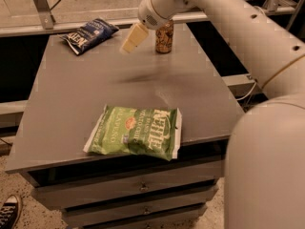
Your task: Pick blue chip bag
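Observation:
Next, I close on the middle of the blue chip bag (90, 34), between its ends.
The blue chip bag (89, 34) is a small dark navy bag with white lettering. It lies flat at the far left corner of the grey table (71, 104). My gripper (130, 41) hangs above the far middle of the table, to the right of the blue bag and apart from it. It holds nothing that I can see. The white arm reaches in from the right.
A larger green Kettle chip bag (136, 131) lies near the table's front edge. A brown can (164, 33) stands at the far edge, just right of the gripper. Drawers sit under the tabletop. A black sneaker (9, 210) is on the floor at bottom left.

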Motion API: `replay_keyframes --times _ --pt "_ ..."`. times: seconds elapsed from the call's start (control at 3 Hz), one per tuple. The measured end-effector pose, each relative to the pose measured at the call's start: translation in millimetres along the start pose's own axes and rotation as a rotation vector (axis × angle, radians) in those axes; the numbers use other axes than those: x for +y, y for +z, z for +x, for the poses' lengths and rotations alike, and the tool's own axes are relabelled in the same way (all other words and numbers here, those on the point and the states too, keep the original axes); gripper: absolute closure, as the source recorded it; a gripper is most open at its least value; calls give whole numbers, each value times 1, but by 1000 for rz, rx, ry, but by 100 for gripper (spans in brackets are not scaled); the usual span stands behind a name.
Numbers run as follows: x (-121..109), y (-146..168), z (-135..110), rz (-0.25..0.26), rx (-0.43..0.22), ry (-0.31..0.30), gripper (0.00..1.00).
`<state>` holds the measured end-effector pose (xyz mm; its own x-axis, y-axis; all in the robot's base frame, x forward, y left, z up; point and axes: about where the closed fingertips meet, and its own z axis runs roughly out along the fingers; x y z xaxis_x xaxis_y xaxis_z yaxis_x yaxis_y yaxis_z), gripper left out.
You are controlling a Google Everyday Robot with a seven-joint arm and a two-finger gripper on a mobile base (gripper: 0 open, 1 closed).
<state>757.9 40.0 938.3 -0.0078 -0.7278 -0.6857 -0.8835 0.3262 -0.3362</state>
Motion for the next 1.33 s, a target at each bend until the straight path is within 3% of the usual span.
replay_keyframes --times 0.33,0.67,1.33 --pt "-34 40 -23 38 -95 68 0" --pt "-58 74 -41 89 -113 137 0" --pt "-65 144 -61 131 -37 283 0"
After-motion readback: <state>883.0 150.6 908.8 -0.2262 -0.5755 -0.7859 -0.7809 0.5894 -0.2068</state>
